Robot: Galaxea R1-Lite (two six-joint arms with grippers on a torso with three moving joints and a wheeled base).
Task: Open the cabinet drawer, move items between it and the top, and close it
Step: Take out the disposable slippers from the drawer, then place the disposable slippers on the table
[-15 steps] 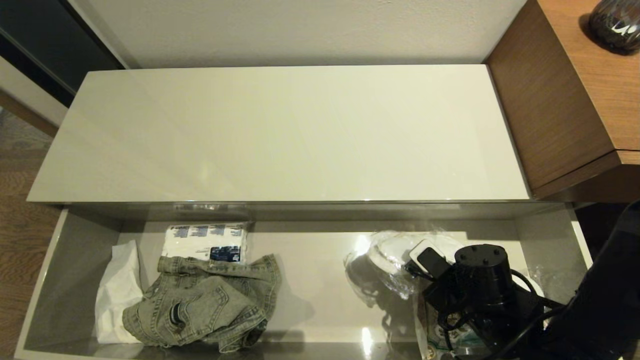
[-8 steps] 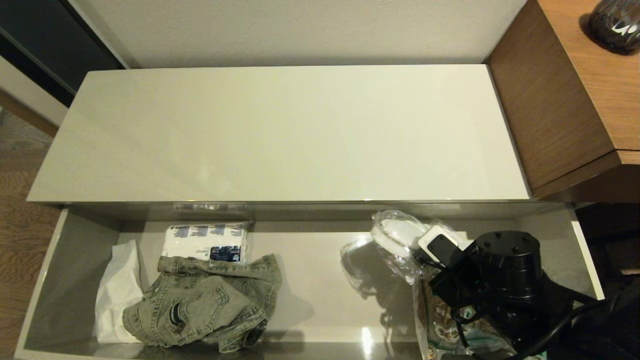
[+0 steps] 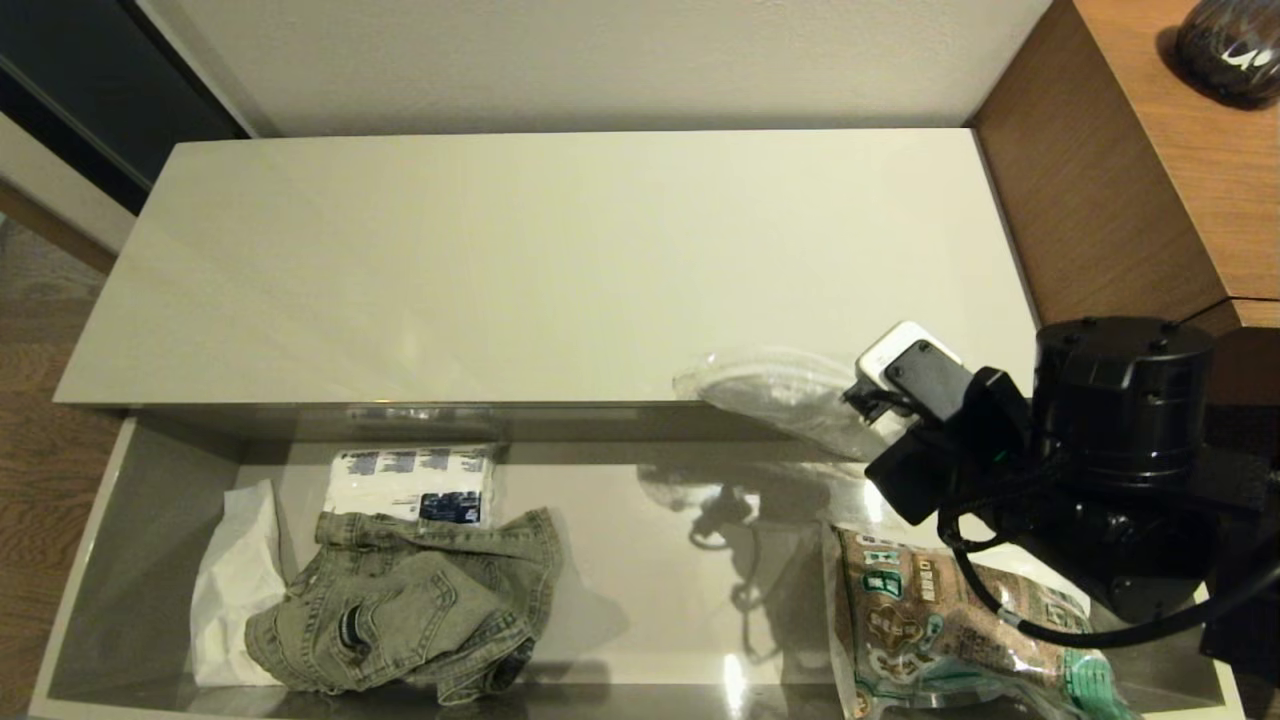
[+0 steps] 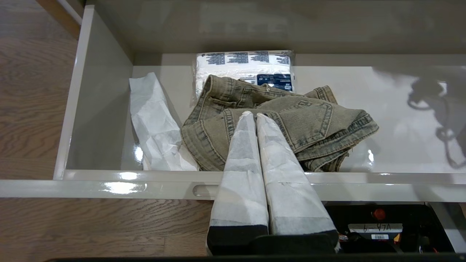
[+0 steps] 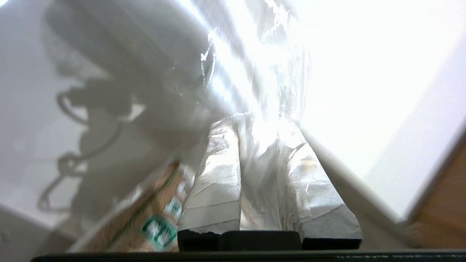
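Note:
The clear slipper pack will go down from my right gripper on the pale beige top's end [image 3: 996,246] beside the brown desk.
The cabinet drawer [image 3: 130,560] is pulled fully open below the pale beige top [image 3: 560,260]. The olive-grey denim shorts lie crumpled in the drawer's left half. My right gripper [image 3: 868,415] is shut on the clear slipper pack [image 3: 780,395] and holds it in the air over the top's front edge, right of centre. In the right wrist view the pack's plastic [image 5: 174,72] is pinched between the fingers [image 5: 218,174]. My left gripper [image 4: 253,114] is shut and empty. It hovers at the drawer's front rim [image 4: 102,174], pointing at the shorts [image 4: 309,120].
A brown-green snack bag [image 3: 950,630] lies in the drawer's right front corner. A white-and-blue tissue pack [image 3: 410,485] sits behind the shorts, with crumpled white paper [image 3: 235,580] to its left. The taller brown desk [image 3: 1120,200] with a dark vase [image 3: 1225,45] borders the top's right end.
My right gripper has risen out of the drawer with the slipper pack, up and back to the top's front edge. The snack bag below it is now uncovered.

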